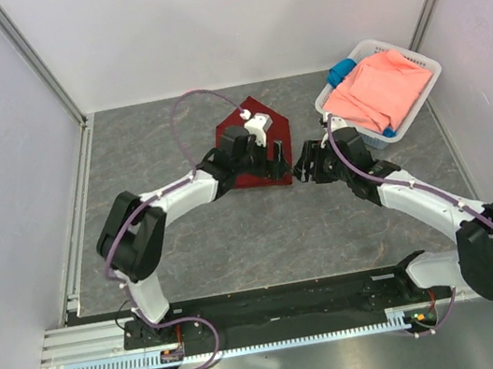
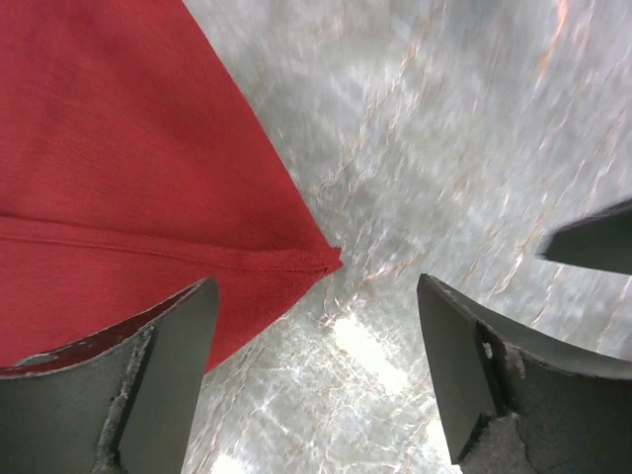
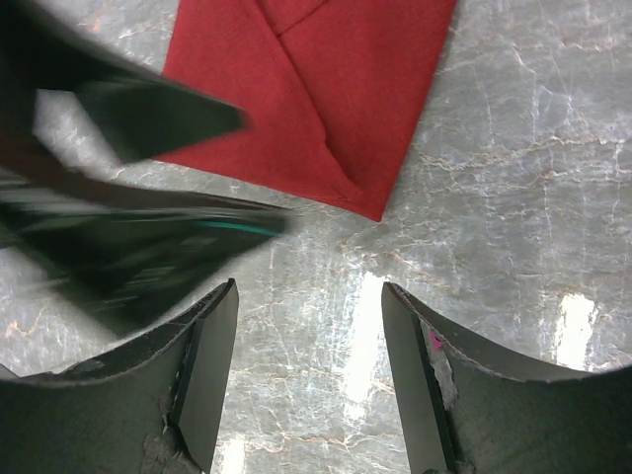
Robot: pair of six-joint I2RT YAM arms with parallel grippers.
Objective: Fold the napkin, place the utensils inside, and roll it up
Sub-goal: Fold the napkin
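Note:
The dark red napkin has a corner on the white basket's side, where its fold ends. I should close my right gripper on the dark red napkin's near corner (image 1: 290,182) (image 3: 375,211) there.
The dark red napkin (image 1: 277,130) lies folded on the grey table, partly under my left wrist. In the left wrist view its pointed corner (image 2: 334,261) rests on the table just ahead of my left gripper (image 2: 316,375), which is open with part of the napkin and bare table between its fingers. The left finger overlaps the napkin's edge (image 2: 148,197). My right gripper (image 3: 308,385) is also open and holds nothing, a short way off the near corner of the napkin (image 3: 316,99). In the top view the left gripper (image 1: 279,168) and the right gripper (image 1: 302,167) face each other closely. The utensils are out of view.
A white basket (image 1: 426,69) at the back right holds a salmon-pink cloth (image 1: 387,90) and a small blue cloth (image 1: 339,72). Side walls enclose the table on the left, right and back. My blurred left gripper (image 3: 148,197) fills the left of the right wrist view.

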